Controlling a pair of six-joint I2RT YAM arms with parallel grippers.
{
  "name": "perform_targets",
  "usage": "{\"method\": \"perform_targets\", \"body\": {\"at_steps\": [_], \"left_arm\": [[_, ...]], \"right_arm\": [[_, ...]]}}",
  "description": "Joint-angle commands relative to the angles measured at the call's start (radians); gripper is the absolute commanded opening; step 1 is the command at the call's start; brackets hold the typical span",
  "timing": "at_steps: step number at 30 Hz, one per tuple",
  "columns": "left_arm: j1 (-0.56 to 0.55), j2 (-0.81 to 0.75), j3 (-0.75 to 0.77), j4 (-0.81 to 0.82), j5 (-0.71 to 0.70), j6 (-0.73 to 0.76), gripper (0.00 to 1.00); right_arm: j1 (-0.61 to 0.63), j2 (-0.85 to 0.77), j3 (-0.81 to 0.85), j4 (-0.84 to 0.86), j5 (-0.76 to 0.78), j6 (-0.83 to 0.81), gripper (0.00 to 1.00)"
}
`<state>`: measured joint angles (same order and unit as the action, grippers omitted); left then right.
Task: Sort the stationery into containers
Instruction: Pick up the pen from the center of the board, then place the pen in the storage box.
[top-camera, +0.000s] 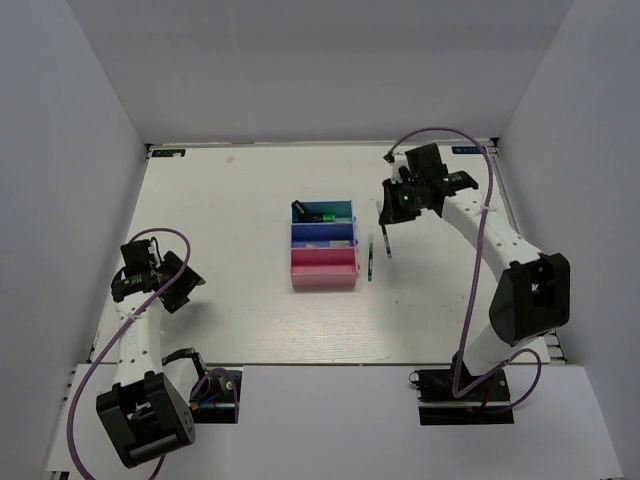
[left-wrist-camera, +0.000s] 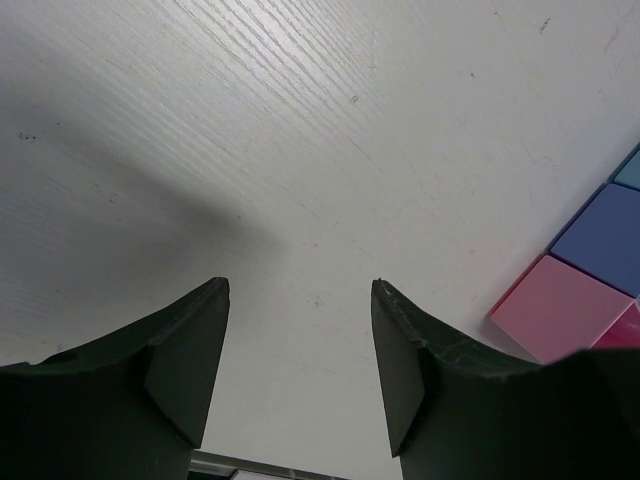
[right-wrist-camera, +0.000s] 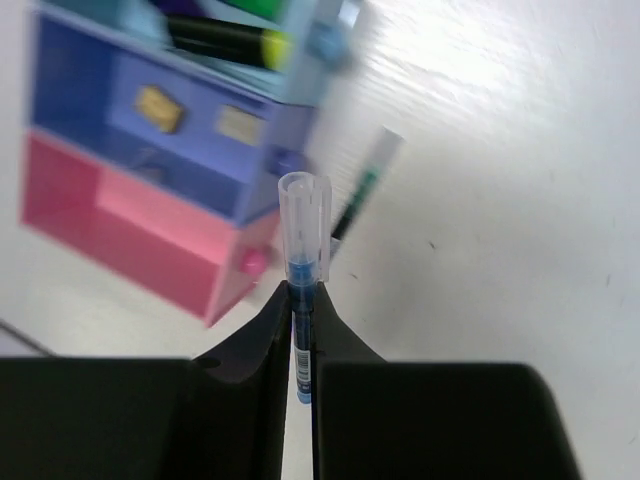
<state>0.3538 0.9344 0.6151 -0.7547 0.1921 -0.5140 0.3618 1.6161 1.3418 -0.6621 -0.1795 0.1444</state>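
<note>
The robot's right gripper should set the thin blue pen down inside the pink bin (top-camera: 321, 264) (right-wrist-camera: 138, 226), close to the side of the blue bin.
The three joined bins stand mid-table: teal (top-camera: 325, 212), blue (top-camera: 323, 235) and pink (top-camera: 323, 265). Highlighters lie in the teal bin (right-wrist-camera: 225, 40), and two beige erasers (right-wrist-camera: 160, 107) lie in the blue bin. My right gripper (top-camera: 385, 222) is shut on a thin blue pen (right-wrist-camera: 304, 240) with a clear cap, held above the table to the right of the bins. A second thin pen (top-camera: 370, 259) lies on the table beside the pink bin; it also shows in the right wrist view (right-wrist-camera: 360, 192). My left gripper (left-wrist-camera: 300, 290) is open and empty over bare table at the left.
White walls enclose the table on three sides. The pink bin's corner (left-wrist-camera: 565, 310) shows at the right of the left wrist view. Purple cables loop along both arms.
</note>
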Motion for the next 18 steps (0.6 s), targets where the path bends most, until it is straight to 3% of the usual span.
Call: {"method": "perform_targets", "body": {"at_steps": [1,6,11,18], "left_arm": [[-0.003,-0.006,-0.005,0.014,0.020,0.009,0.69],[-0.001,0.006,-0.005,0.015,0.018,0.012,0.69],[-0.003,0.015,-0.003,0.012,0.003,0.017,0.69],[0.001,0.018,-0.002,0.008,0.004,0.019,0.69]], "right_arm": [[0.028,-0.030,0.101,0.016,-0.242,-0.218,0.00],[0.094,0.045,0.224,-0.027,-0.503,-0.474,0.00],[0.164,0.110,0.318,-0.044,-0.589,-0.657,0.00],[0.262,0.149,0.247,0.029,-0.595,-0.848,0.00]]}}
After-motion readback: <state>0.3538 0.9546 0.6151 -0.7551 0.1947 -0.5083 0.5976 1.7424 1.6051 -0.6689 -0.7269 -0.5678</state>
